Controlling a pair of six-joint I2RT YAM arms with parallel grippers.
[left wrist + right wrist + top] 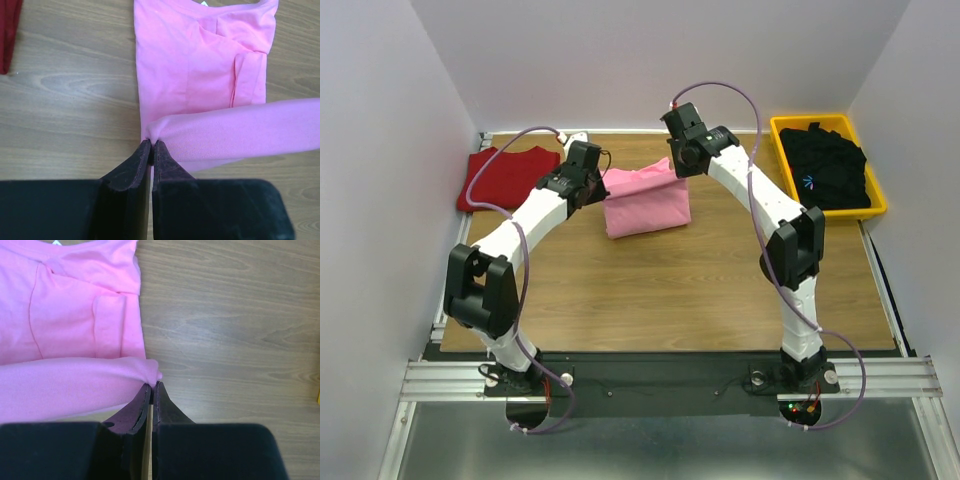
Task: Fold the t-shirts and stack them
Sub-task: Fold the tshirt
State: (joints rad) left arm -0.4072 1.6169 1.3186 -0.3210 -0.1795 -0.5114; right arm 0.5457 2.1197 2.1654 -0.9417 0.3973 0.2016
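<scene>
The robot's right gripper needs to release the raised pink edge on the light pink t-shirt's far corner [669, 160] toward the yellow bin.
The light pink t-shirt [647, 202] lies partly folded at the back middle of the table. Its hem is lifted off the wood and stretched between my two grippers. My left gripper [151, 144] is shut on the left corner of that raised pink edge [235, 127]. My right gripper [153, 385] is shut on the right corner of the same edge [65, 385]. Below it, both wrist views show the rest of the pink shirt [75, 305] flat with a sleeve folded in. The dark red t-shirt [507, 178] lies folded at the back left. The black t-shirt [832, 166] with a small blue mark fills the yellow bin.
The yellow bin [778, 133] stands at the back right corner, just right of my right arm. White walls close the table on three sides. A strip of the dark red t-shirt [9, 30] shows at the left edge of the left wrist view.
</scene>
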